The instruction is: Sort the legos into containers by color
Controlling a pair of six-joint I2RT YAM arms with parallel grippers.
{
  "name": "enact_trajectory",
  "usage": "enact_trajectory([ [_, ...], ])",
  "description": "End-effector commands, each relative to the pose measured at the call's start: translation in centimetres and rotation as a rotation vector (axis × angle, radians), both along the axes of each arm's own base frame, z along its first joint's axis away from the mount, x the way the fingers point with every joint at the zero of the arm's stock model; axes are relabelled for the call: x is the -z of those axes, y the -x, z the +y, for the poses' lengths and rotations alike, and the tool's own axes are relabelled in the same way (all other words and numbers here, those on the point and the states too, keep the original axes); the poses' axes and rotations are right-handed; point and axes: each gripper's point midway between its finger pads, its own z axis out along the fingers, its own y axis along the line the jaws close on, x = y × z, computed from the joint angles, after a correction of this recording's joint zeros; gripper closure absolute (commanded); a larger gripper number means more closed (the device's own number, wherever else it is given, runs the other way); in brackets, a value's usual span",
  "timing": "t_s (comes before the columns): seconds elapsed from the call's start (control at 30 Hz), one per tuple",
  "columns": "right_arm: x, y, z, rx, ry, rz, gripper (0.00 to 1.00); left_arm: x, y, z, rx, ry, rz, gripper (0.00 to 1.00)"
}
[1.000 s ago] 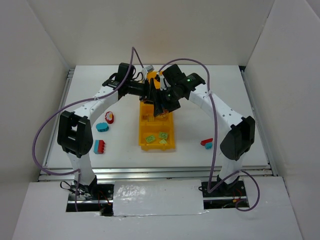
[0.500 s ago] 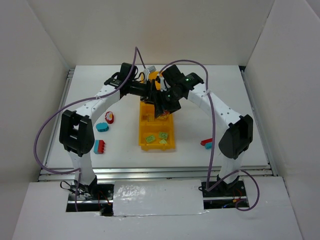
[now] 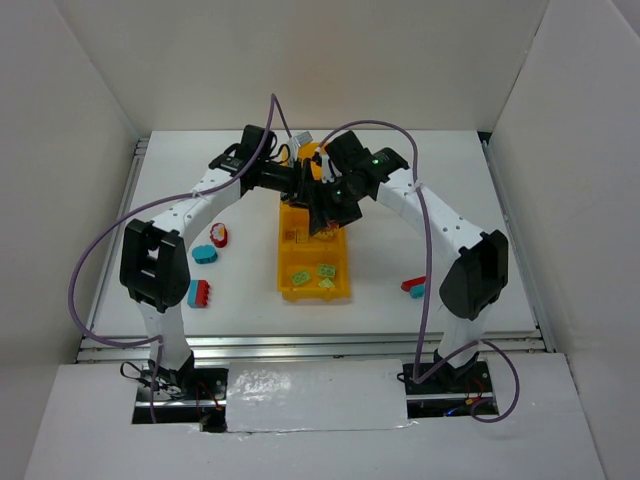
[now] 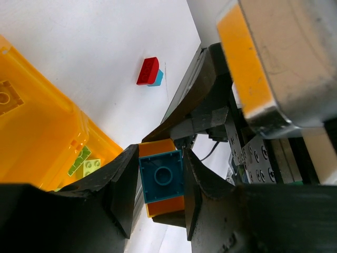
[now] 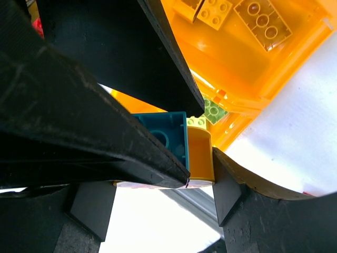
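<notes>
I will use my left gripper to release its teal brick in the bin compartment point(image 3: 313, 200) just past the yellow bricks.
Both grippers meet above the far end of the yellow-orange bin point(image 3: 340, 262). My left gripper point(image 3: 303, 186) point(image 4: 161, 182) is shut on a teal brick point(image 4: 161, 176) that is joined to a yellow brick point(image 4: 157, 148). My right gripper point(image 3: 322, 207) point(image 5: 164, 176) is shut on that same yellow brick point(image 5: 200, 156), with the teal brick point(image 5: 164, 133) beside it and the left fingers point(image 5: 105, 63) crossing in front. Light green bricks point(image 3: 300, 277) lie in the bin's near compartment, and yellow bricks point(image 5: 262, 23) lie in another compartment.
On the table left of the bin lie a red-and-yellow piece point(image 3: 220, 235), a teal brick point(image 3: 205, 253) and a teal-and-red piece point(image 3: 198, 293). A red-and-teal piece point(image 3: 413, 286) point(image 4: 149, 72) lies right of the bin. White walls enclose the table.
The left wrist shifted slightly right one second ago. Since half a second ago nothing has visibly moved; both grippers keep holding the joined bricks.
</notes>
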Motion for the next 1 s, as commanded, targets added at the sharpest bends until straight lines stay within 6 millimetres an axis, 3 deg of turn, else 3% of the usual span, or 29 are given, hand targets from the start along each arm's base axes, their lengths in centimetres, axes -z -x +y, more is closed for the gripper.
enact_trajectory([
  [0.0, -6.3, -2.7, -0.7, 0.073, -0.121, -0.244, 0.78, 2.1, 0.4, 0.9, -0.011, -0.063, 0.045, 1.0],
  [0.1, -6.9, -2.4, -0.9, 0.076, -0.148, -0.274, 0.71, 2.1, -0.3, 1.3, -0.041, -0.073, 0.047, 1.0],
  [0.2, -7.2, -2.1, -1.0, 0.08, -0.17, -0.299, 0.7, 1.8, -0.7, 1.6, -0.067, -0.073, 0.056, 1.0],
  [0.47, -7.0, -1.9, -1.2, 0.083, -0.197, -0.332, 0.61, -0.3, -1.6, 1.5, -0.118, -0.032, 0.041, 1.0],
  [0.77, -10.7, -1.5, -2.3, 0.124, -0.285, -0.499, 0.76, -0.5, -3.4, 3.6, -0.234, -0.063, 0.073, 1.0],
  [0.9, -11.3, -0.9, -2.6, 0.12, -0.309, -0.534, 0.94, 0.1, -3.7, 4.2, -0.275, -0.08, 0.103, 1.0],
  [0.97, -11.6, -0.7, -2.6, 0.113, -0.322, -0.545, 0.97, 0.2, -3.7, 4.4, -0.281, -0.082, 0.11, 1.0],
])
